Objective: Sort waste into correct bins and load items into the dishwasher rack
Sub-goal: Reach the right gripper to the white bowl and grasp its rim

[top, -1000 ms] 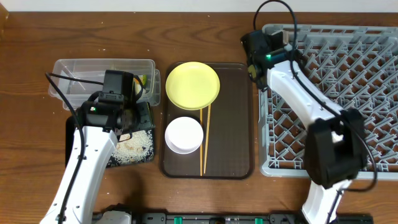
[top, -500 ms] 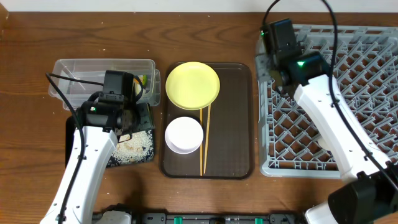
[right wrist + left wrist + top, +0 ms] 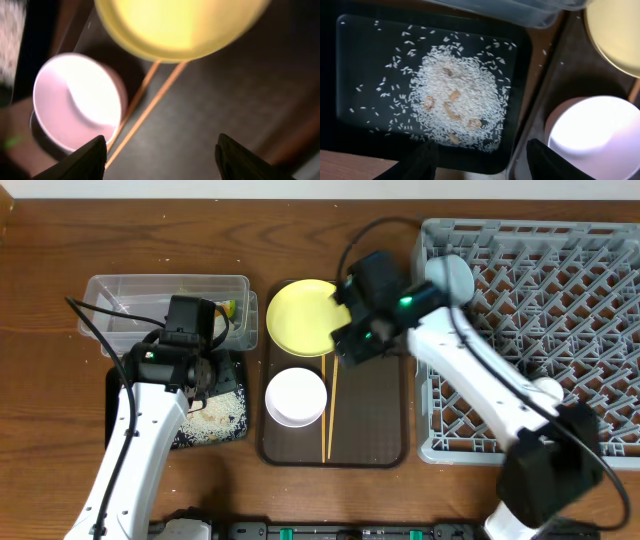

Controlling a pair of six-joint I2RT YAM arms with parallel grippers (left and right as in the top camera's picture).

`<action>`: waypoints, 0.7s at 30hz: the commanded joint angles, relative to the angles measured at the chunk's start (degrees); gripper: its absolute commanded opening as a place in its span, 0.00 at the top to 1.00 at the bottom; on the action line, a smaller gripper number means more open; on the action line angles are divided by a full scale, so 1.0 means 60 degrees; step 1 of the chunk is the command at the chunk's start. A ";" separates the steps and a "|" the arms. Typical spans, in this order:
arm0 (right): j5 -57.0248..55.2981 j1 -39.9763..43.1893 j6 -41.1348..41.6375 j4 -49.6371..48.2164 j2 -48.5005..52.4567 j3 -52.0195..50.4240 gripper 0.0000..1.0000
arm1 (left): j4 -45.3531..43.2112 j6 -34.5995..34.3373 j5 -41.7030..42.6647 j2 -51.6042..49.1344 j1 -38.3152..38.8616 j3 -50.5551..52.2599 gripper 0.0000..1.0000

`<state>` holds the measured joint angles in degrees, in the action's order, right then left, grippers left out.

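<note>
The pinkish bowl's rim (image 3: 325, 391) (image 3: 117, 131), on the side beside the chopsticks, should be gripped next by my right gripper, which will go there and close.
My left gripper (image 3: 203, 377) (image 3: 482, 165) is open and empty, hovering over the black tray (image 3: 118, 385) (image 3: 365, 100), which holds a pile of white rice scraps (image 3: 218, 414) (image 3: 457, 97). The clear tub (image 3: 150, 292) holds a green-and-orange wrapper (image 3: 230, 308). My right gripper (image 3: 350, 345) (image 3: 162, 160) is open and empty above the brown serving tray, next to the yellow plate (image 3: 303, 315) (image 3: 180, 22). The white/pinkish bowl (image 3: 296, 396) (image 3: 75, 105) (image 3: 592, 130) and the chopsticks (image 3: 328, 415) (image 3: 150, 102) lie on that tray. A pale-blue bowl (image 3: 447, 277) sits in the grey rack (image 3: 560, 330).
The dark-brown serving tray (image 3: 375, 420) lies between the bins and the rack. The clear tub's edge (image 3: 520, 12) and the yellow plate (image 3: 615, 35) show in the left wrist view. Bare wooden table (image 3: 50, 450) lies at the left and far side.
My right arm swung from the rack's far-left corner to above the serving tray beside the plate. A pale-blue bowl now shows in that rack corner. My left arm stayed still.
</note>
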<state>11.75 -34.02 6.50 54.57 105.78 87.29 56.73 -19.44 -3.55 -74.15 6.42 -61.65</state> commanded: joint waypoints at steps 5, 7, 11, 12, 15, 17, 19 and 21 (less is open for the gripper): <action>0.0612 -0.0874 0.0047 0.0091 0.1096 -0.0120 0.41 | 0.0051 -0.0240 -0.0419 -0.0011 -0.0040 -0.0076 0.40; 0.0616 -0.1005 0.0291 0.0087 0.1362 -0.0120 0.44 | 0.0051 -0.0240 -0.0419 -0.0011 -0.0040 -0.0076 0.40; 0.0612 -0.1180 0.0364 0.0080 0.1829 -0.0120 0.57 | 0.0051 -0.0244 -0.0419 -0.0011 -0.0040 -0.0076 0.40; 0.0605 -0.1213 0.0459 0.0076 0.1934 -0.0120 0.58 | 0.0051 -0.0244 -0.0419 -0.0011 -0.0040 -0.0076 0.40; 0.0568 -0.1217 0.0492 0.0087 0.2058 -0.0120 0.70 | 0.0051 -0.0240 -0.0419 -0.0011 -0.0040 -0.0076 0.40; 0.0412 -0.1195 0.0576 0.0058 0.2055 -0.0120 0.74 | 0.0051 -0.0240 -0.0415 -0.0011 -0.0040 -0.0076 0.40; 0.0124 -0.1169 0.0747 0.0058 0.2033 -0.0120 0.78 | 0.0047 -0.0244 -0.0419 -0.0011 -0.0040 -0.0076 0.40; 0.0018 -0.1129 0.0812 0.0091 0.2033 -0.0120 0.87 | 0.0058 -0.0240 -0.0415 -0.0011 -0.0040 -0.0076 0.40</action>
<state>13.76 -40.23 9.85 54.98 117.97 86.61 56.77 -19.92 -4.91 -74.15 6.42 -61.65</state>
